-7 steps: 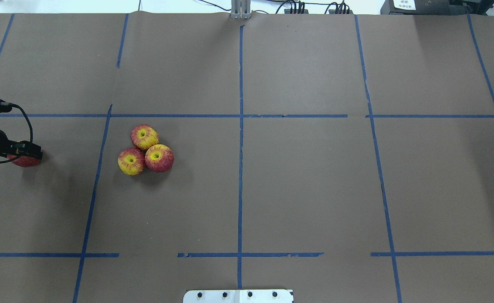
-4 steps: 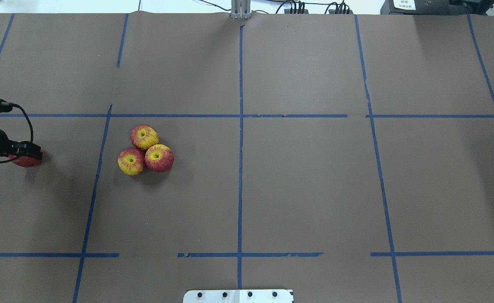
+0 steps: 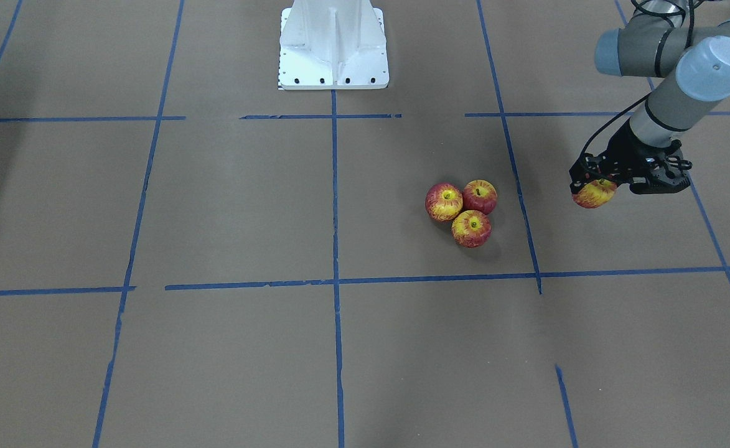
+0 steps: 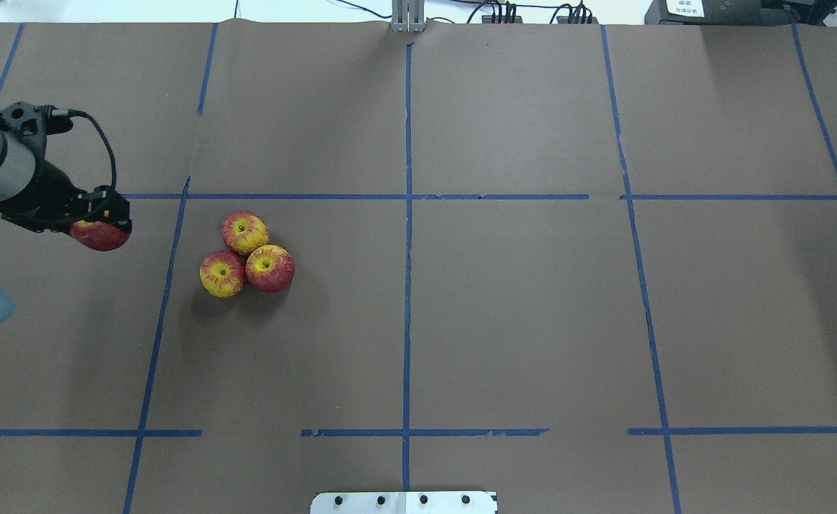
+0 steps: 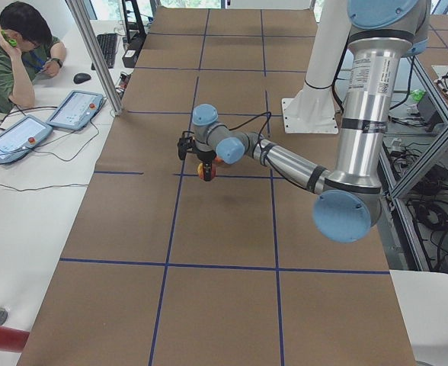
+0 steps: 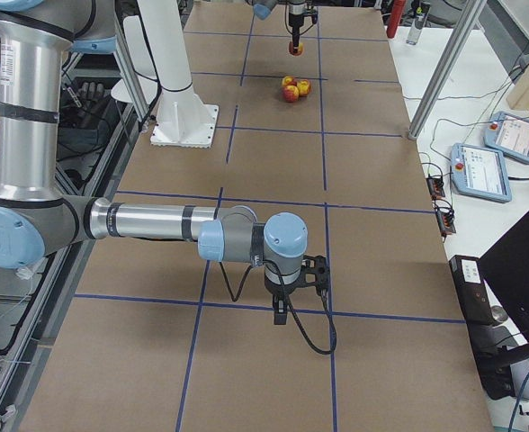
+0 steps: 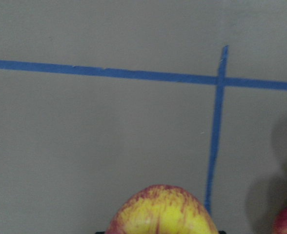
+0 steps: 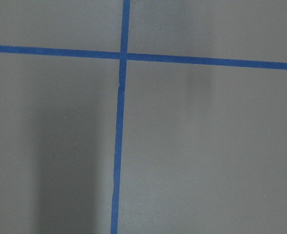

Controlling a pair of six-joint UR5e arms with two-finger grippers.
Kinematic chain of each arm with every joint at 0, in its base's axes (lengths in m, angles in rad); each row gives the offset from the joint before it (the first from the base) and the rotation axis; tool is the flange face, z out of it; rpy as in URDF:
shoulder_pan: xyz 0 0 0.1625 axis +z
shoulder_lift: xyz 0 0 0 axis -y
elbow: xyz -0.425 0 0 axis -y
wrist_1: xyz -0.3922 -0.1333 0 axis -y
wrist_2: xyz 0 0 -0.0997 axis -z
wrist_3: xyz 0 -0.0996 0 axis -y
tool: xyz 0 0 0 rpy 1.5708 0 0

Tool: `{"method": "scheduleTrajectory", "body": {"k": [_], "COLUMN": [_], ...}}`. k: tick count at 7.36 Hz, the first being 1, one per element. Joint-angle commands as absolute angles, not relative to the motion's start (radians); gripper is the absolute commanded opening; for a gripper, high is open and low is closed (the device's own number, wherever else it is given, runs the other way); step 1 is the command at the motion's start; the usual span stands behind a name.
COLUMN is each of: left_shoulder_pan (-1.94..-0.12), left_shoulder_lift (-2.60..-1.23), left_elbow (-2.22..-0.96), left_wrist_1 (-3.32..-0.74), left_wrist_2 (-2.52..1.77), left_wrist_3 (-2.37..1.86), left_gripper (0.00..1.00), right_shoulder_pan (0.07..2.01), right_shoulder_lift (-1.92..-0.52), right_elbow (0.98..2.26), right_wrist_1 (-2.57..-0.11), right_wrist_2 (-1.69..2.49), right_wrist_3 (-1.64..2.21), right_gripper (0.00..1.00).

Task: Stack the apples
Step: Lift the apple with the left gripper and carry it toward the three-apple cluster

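Observation:
The robot's left gripper will let go of its apple on top of the clustered apples [image 3: 474, 199], over the dip where they meet.
Three red-and-yellow apples [image 4: 245, 233] sit touching in a cluster on the brown paper, stem dimples up; they also show in the front-facing view [image 3: 471, 228]. My left gripper [image 4: 101, 227] is shut on a fourth apple [image 4: 99, 237] and holds it above the table, left of the cluster and apart from it. That apple fills the bottom edge of the left wrist view [image 7: 163, 209]. My right gripper [image 6: 282, 310] hangs over bare paper far from the apples. It shows only in the exterior right view, so I cannot tell whether it is open.
Blue tape lines [image 4: 407, 235] grid the brown paper. The white robot base [image 3: 333, 46] stands at the table's near-robot edge. An operator [image 5: 14, 46] sits at a side table with tablets [image 5: 75, 109] beyond the far edge.
My left gripper has risen with the apple and moved right and away from the robot, closer to the cluster. The three apples have not moved.

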State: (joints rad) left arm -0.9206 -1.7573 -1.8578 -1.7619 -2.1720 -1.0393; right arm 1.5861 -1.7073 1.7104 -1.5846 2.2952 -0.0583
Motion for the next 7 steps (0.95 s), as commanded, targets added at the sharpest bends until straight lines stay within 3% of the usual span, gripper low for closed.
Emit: {"method": "scheduleTrajectory", "body": {"k": [1,7], "left_shoulder_pan": [-0.832,-0.741], "left_shoulder_lift": [-1.892,-1.951], "left_elbow": [-1.856,-1.806], "left_wrist_1": [-1.720,-1.729], "left_wrist_2": [-2.168,-2.085], "left_wrist_3": [-1.251,-1.402], "left_gripper": [0.12,0.12], "right_shoulder_pan": [1.586,1.586], "right_shoulder_lift": [-1.707,-1.707], "right_elbow": [1.710,1.710], "right_wrist_1": [-1.585,-1.585], "right_wrist_2": [2.295,2.296], "right_wrist_3": [-0.058,-0.058], "right_gripper": [1.00,1.00]}}
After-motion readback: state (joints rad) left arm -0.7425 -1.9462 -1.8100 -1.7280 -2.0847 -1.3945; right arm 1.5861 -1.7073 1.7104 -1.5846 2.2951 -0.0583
